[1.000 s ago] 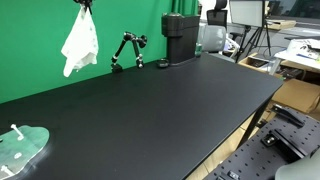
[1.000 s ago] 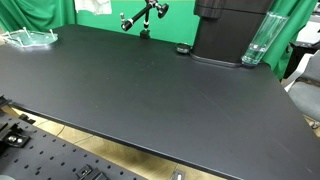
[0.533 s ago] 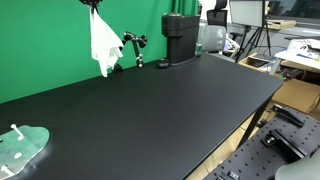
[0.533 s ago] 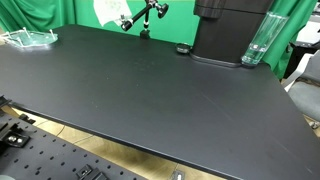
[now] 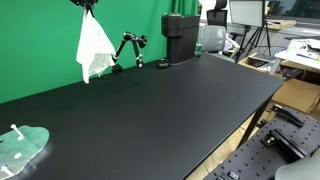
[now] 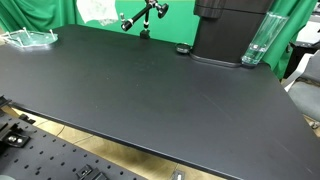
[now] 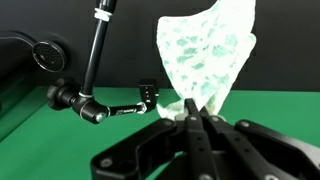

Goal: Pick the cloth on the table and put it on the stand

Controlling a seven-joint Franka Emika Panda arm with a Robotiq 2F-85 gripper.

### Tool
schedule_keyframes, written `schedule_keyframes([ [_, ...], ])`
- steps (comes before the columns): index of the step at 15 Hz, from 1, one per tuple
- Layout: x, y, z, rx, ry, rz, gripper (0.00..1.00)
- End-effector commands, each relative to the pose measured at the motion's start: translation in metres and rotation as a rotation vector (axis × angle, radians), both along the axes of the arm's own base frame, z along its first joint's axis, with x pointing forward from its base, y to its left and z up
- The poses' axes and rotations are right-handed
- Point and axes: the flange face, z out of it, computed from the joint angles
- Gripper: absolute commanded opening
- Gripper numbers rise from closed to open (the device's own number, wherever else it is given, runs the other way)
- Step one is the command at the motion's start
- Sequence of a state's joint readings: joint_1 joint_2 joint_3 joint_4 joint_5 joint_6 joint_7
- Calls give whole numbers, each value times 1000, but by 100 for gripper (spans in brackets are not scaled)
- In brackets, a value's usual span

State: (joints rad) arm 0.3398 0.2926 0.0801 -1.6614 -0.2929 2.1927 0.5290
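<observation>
Next, my gripper releases the cloth at the black jointed stand (image 5: pixel 140 65) (image 7: pixel 148 97), but it will miss the outer arm and drop down beside it.
A white cloth (image 5: pixel 94 49) hangs from my gripper (image 5: pixel 86 5) high above the far side of the black table (image 5: pixel 150 110), in front of the green backdrop. Only its lower part shows in an exterior view (image 6: pixel 98 11). In the wrist view the gripper (image 7: pixel 190 113) is shut on the cloth (image 7: pixel 205 55), which hangs past the fingertips. The black jointed stand (image 5: pixel 128 50) is on the table just beside the cloth; it also shows in an exterior view (image 6: pixel 143 17) and in the wrist view (image 7: pixel 95 75).
A black machine (image 5: pixel 180 38) stands at the far edge by the stand, with a clear glass (image 6: pixel 257 40) beside it. A clear tray (image 5: pixel 20 148) lies at the table's near corner. Desks and equipment stand beyond the table.
The cloth swung toward the stand half a second ago and has swung back away from it. The gripper stays high and shut on it.
</observation>
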Motion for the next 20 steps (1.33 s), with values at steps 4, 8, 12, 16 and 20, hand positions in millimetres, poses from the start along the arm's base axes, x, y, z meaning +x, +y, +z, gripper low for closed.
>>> schedule_keyframes([
  [4, -17, -62, -9, 164, 82, -114, 0],
  [8, -31, -152, -25, 249, 129, -213, 0],
  [12, -44, -221, -38, 275, 166, -278, 0],
  [16, -47, -246, -55, 298, 204, -285, 0],
  [20, -48, -251, -71, 306, 235, -286, 0],
])
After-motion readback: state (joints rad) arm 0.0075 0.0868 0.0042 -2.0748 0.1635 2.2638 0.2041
